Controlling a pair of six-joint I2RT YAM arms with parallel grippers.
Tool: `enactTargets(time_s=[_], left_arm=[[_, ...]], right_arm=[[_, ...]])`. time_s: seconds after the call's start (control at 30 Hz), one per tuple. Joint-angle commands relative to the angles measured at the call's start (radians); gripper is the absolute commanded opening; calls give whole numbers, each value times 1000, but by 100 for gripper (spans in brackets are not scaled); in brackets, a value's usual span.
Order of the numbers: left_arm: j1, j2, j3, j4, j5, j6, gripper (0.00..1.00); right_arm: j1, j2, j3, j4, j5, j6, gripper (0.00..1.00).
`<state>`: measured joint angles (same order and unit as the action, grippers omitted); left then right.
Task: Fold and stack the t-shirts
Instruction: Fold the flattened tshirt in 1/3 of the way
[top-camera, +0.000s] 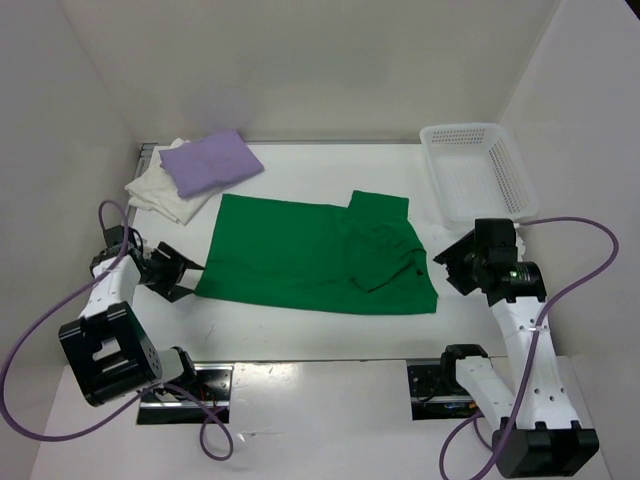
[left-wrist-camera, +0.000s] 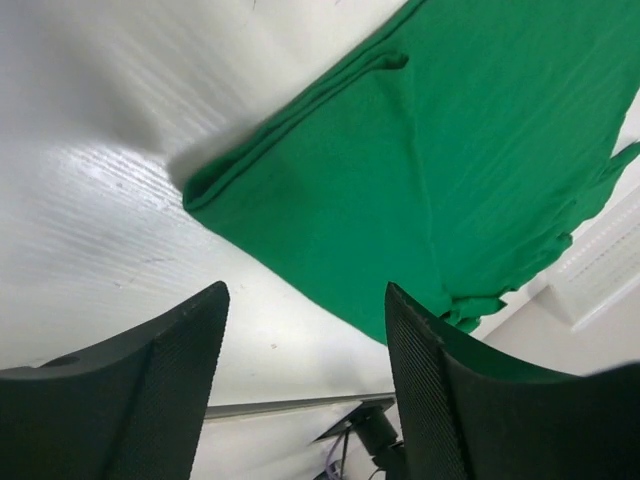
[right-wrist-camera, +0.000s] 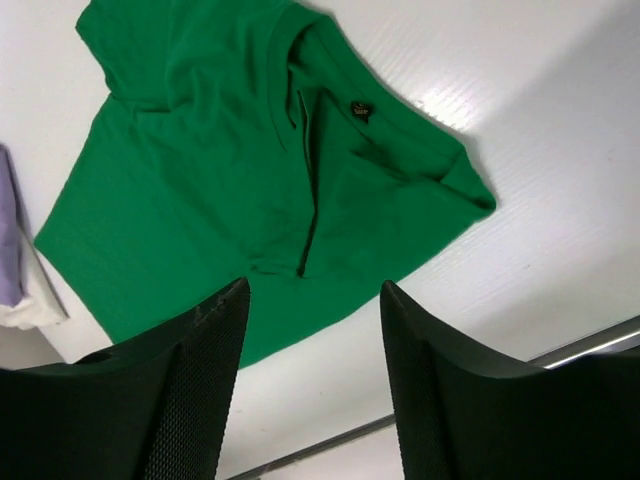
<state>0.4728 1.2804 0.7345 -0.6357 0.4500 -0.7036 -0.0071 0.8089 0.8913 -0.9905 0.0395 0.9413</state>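
Next, I close my left gripper and then move it over the green t-shirt's near half (top-camera: 262, 274) (left-wrist-camera: 335, 240), slightly in from its hem, to smooth out the cloth.
A bright green t-shirt (top-camera: 310, 255) lies flat in the middle of the table, doubled over lengthwise, its collar and sleeve toward the right. At the back left a folded light purple t-shirt (top-camera: 208, 162) rests on a white t-shirt (top-camera: 160, 195). My left gripper (top-camera: 190, 272) is open just off the green shirt's left end and holds nothing. In the left wrist view that gripper (left-wrist-camera: 305, 300) hangs over bare table, the shirt's folded corner (left-wrist-camera: 200, 190) ahead of it. My right gripper (top-camera: 445, 265) is open just off the collar end. The right wrist view shows it (right-wrist-camera: 315, 290) empty above the shirt's edge (right-wrist-camera: 230, 160).
A white perforated basket (top-camera: 478, 170) stands at the back right, close to the right arm. White walls enclose the table on three sides. A metal rail (top-camera: 300, 365) runs along the near edge between the arm bases.
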Motion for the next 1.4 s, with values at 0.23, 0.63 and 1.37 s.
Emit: enactTargets(time_s=[0.23, 0.63, 1.37], left_arm=[[-34, -35, 60, 34, 53, 7, 40], [-686, 161, 169, 324, -126, -148, 11], [-744, 112, 33, 332, -209, -109, 8]], right_arm=[[25, 36, -84, 106, -151, -84, 6], [435, 421, -172, 607, -93, 77, 14], [527, 463, -259, 613, 27, 160, 48]])
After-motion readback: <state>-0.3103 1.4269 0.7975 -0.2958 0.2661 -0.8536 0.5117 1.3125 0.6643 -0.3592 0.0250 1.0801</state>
